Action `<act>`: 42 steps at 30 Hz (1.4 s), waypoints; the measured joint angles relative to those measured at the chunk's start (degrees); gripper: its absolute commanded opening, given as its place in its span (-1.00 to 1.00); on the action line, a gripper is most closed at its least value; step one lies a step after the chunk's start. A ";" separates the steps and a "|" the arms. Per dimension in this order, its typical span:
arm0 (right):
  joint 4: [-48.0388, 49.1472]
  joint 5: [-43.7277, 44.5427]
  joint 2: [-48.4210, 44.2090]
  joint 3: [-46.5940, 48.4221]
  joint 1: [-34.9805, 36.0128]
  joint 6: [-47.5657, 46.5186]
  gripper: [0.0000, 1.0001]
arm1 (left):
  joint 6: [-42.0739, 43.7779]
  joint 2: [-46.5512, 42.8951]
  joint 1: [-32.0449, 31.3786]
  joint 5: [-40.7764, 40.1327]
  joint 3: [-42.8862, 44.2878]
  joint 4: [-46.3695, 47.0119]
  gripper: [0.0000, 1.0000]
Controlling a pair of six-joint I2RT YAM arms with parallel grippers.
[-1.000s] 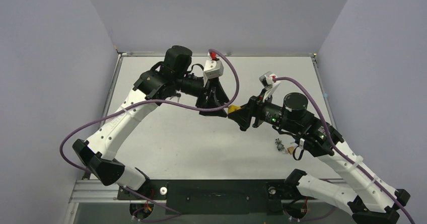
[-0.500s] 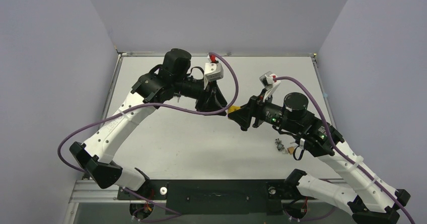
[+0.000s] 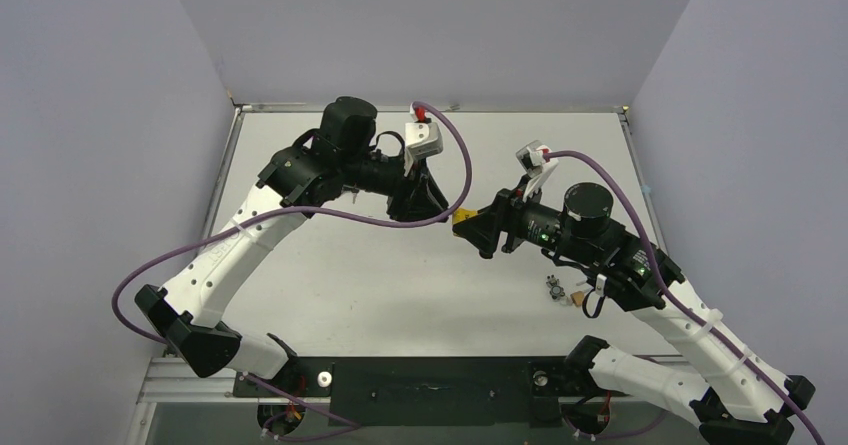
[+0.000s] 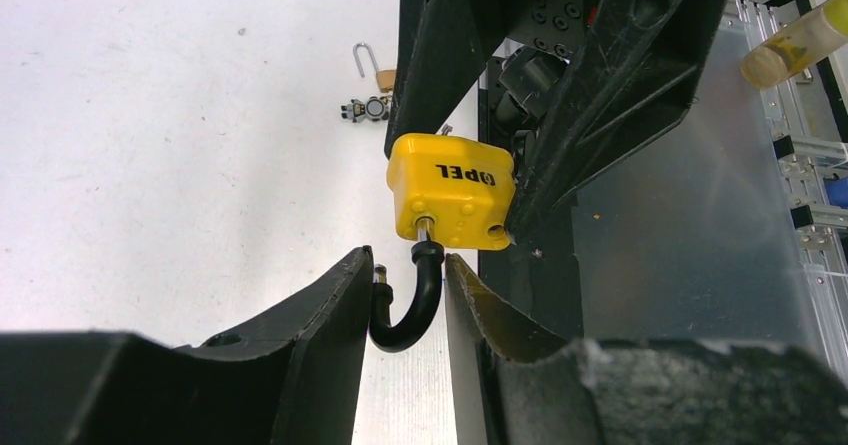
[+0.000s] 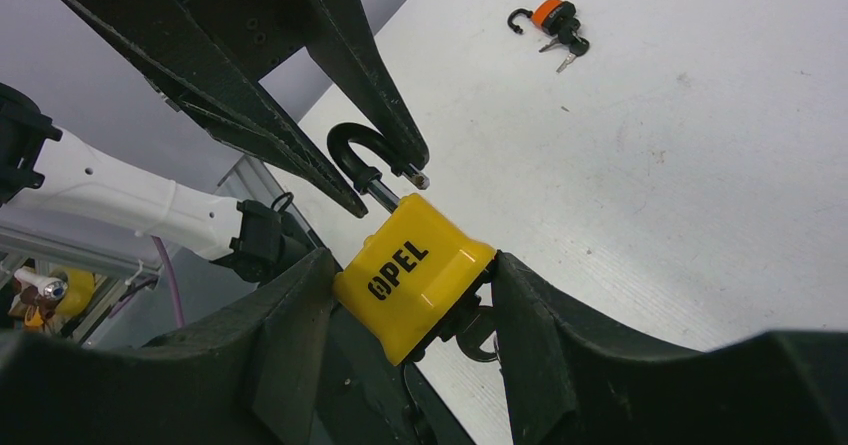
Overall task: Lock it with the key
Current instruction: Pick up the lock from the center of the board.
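Observation:
The yellow body lies at a slant across my right gripper's fingers, so I should open that gripper and take the body straight from the key end (image 5: 474,327) before closing the shackle.
A yellow padlock (image 3: 463,219) marked OPEL hangs in the air between my two grippers. My right gripper (image 3: 478,229) is shut on its yellow body (image 5: 413,275). A metal key (image 5: 482,337) sticks out of the body's underside. The black shackle (image 4: 408,317) stands open, its free end out of the body. My left gripper (image 3: 432,205) is closing on the shackle, one finger on each side of its bend (image 5: 352,147). In the left wrist view the body (image 4: 450,190) sits just beyond my left gripper (image 4: 405,265).
A small brass padlock with keys (image 3: 562,291) lies on the table to the right, beside the right arm; it also shows in the left wrist view (image 4: 372,65). An orange padlock with keys (image 5: 553,17) lies further off on the white table (image 3: 400,285).
The left arm's elbow and shoulder links have drifted a little left and its wrist a little nearer the front. The left gripper has been closing on the shackle, and the right gripper keeps its hold on the yellow padlock.

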 measured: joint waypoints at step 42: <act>29.27 -31.45 8.72 5.42 -18.49 -1.33 0.69 | -29.64 -8.74 3.93 -8.24 -0.20 16.24 -1.00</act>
